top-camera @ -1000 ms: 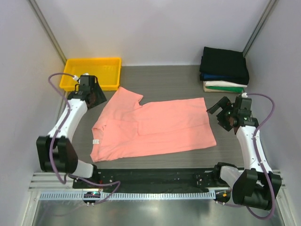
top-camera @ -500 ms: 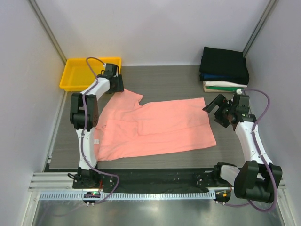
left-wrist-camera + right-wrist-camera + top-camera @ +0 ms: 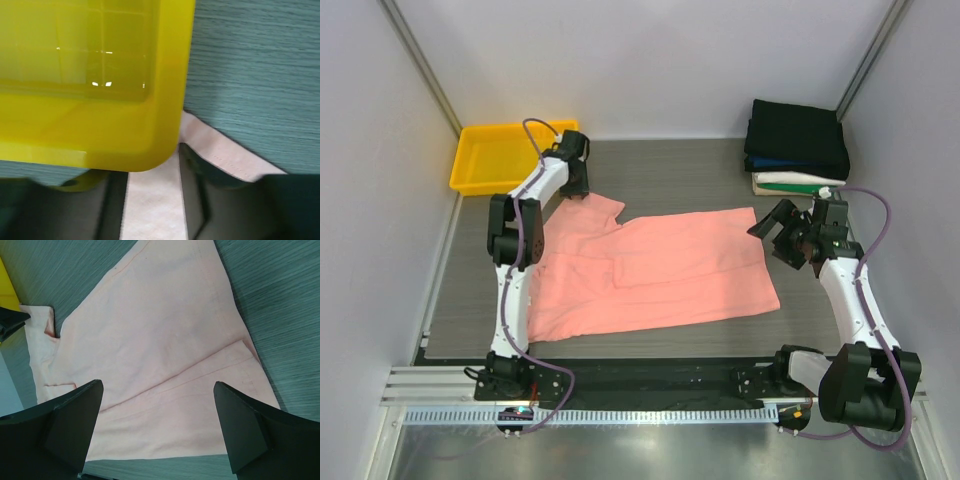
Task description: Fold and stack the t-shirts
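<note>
My right gripper will close on the far corner (image 3: 752, 210) of the salmon-pink t-shirt, which is the corner nearest to the stack of folded shirts.
A salmon-pink t-shirt (image 3: 650, 265) lies spread flat in the middle of the table. Its far left sleeve reaches almost to the yellow tray. My left gripper (image 3: 575, 185) is stretched out to that sleeve. In the left wrist view the sleeve's pink cloth (image 3: 220, 150) runs between the two dark fingers of the left gripper (image 3: 152, 197), which stand partly apart on either side of it. My right gripper (image 3: 772, 232) hovers wide open over the shirt's right edge (image 3: 150, 330), nothing between its fingers (image 3: 157, 390). Folded black, blue, white and green shirts (image 3: 798, 150) are stacked at the back right.
The yellow tray (image 3: 515, 127) stands at the back left, and its corner (image 3: 165, 100) is right beside my left fingers. Grey walls close in on both sides and the back. A black rail runs along the near edge.
My left arm has swung from the left side, past the tray, to the shirt's far left sleeve, and its jaws have narrowed around the cloth. The right gripper has shifted slightly left.
</note>
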You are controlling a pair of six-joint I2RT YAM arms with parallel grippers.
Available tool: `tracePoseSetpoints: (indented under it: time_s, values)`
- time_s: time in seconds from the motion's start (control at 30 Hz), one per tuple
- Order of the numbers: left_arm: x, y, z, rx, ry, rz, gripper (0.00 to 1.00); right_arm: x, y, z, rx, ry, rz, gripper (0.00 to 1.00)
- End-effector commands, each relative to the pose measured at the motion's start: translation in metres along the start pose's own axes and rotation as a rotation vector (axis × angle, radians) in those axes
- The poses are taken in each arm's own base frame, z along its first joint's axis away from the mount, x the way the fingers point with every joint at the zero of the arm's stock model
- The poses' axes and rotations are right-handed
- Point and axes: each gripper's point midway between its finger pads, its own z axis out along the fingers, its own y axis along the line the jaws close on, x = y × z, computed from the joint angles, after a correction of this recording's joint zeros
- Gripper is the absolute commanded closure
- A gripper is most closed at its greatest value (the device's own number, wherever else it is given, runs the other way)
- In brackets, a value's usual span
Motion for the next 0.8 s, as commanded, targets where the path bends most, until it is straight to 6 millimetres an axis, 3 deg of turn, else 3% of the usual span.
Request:
tracePoseSetpoints:
  time_s: [0.0,0.07,0.17,0.3,0.37,0.43,0.57,0.77]
  values:
    - [0.02,-0.019,0.015,0.046,0.033,0.025,0.63,-0.022,0.022,-0.01,-0.059,-0.07,-0.045,0.02]
    - [0.021,-0.021,0.014,0.056,0.038,0.009,0.76,-0.023,0.019,-0.008,-0.044,-0.073,-0.05,0.02]
    - [0.016,-0.028,-0.004,0.099,0.029,-0.014,0.86,-0.024,0.016,0.006,0.006,-0.053,-0.065,0.02]
    - [0.016,-0.036,-0.023,0.133,0.018,-0.021,0.98,-0.022,0.035,0.023,0.044,-0.028,-0.13,0.02]
    - [0.015,-0.037,-0.038,0.145,0.007,-0.038,1.0,-0.023,0.056,0.027,0.036,-0.036,-0.166,0.02]
    - [0.013,-0.036,-0.056,0.158,-0.009,-0.05,1.0,-0.032,0.064,0.034,0.046,-0.052,-0.174,0.02]
    - [0.003,-0.033,-0.089,0.175,-0.057,-0.08,1.0,-0.056,0.058,0.059,0.134,-0.079,-0.223,0.03]
    - [-0.003,-0.029,-0.127,0.206,-0.097,-0.096,1.0,-0.079,0.046,0.105,0.252,-0.06,-0.246,0.21]
